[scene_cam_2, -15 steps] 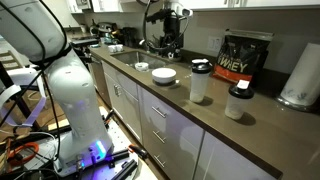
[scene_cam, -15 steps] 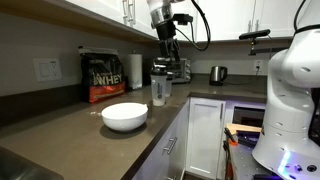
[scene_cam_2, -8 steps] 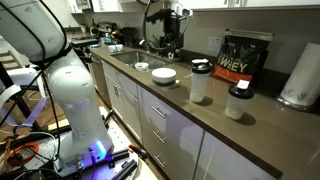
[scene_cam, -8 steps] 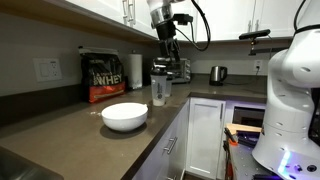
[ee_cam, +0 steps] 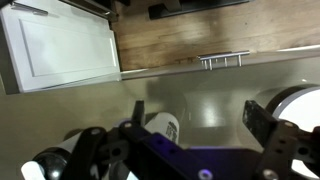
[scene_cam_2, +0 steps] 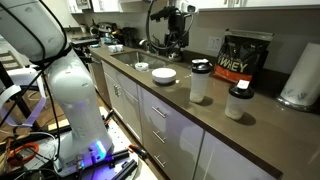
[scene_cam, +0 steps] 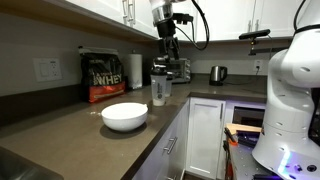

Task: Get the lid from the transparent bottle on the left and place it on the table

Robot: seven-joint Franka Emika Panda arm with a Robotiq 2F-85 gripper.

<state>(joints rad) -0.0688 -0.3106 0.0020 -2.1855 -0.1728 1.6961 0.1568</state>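
The robot's gripper will close on the dark lid [scene_cam: 160,73] of the clear bottle, the one that stands nearer the white bowl.
The transparent bottle [scene_cam: 160,90] [scene_cam_2: 200,86] stands upright on the table [scene_cam: 90,135] [scene_cam_2: 230,135] with the dark lid [scene_cam: 160,67] [scene_cam_2: 201,66] on its mouth. My gripper [scene_cam: 166,47] [scene_cam_2: 176,40] hangs high over the counter, above and apart from the bottle. In the wrist view its two dark fingers are spread wide with nothing between them [ee_cam: 200,115]. A pale cylindrical bottle [ee_cam: 163,127] lies below the left finger, and I cannot tell which bottle it is.
A shorter dark-capped bottle [scene_cam_2: 237,103] stands beside the tall one. A wide white bowl [scene_cam: 124,116] [scene_cam_2: 163,75] [ee_cam: 295,103], a protein bag [scene_cam: 104,77] [scene_cam_2: 243,56], a paper-towel roll [scene_cam: 135,70] [scene_cam_2: 300,75] and a steel kettle [scene_cam: 217,74] are on the counter. White cabinet doors [ee_cam: 60,45] are below.
The gripper has shifted slightly sideways toward the bottles, still open. Nothing on the counter has moved.
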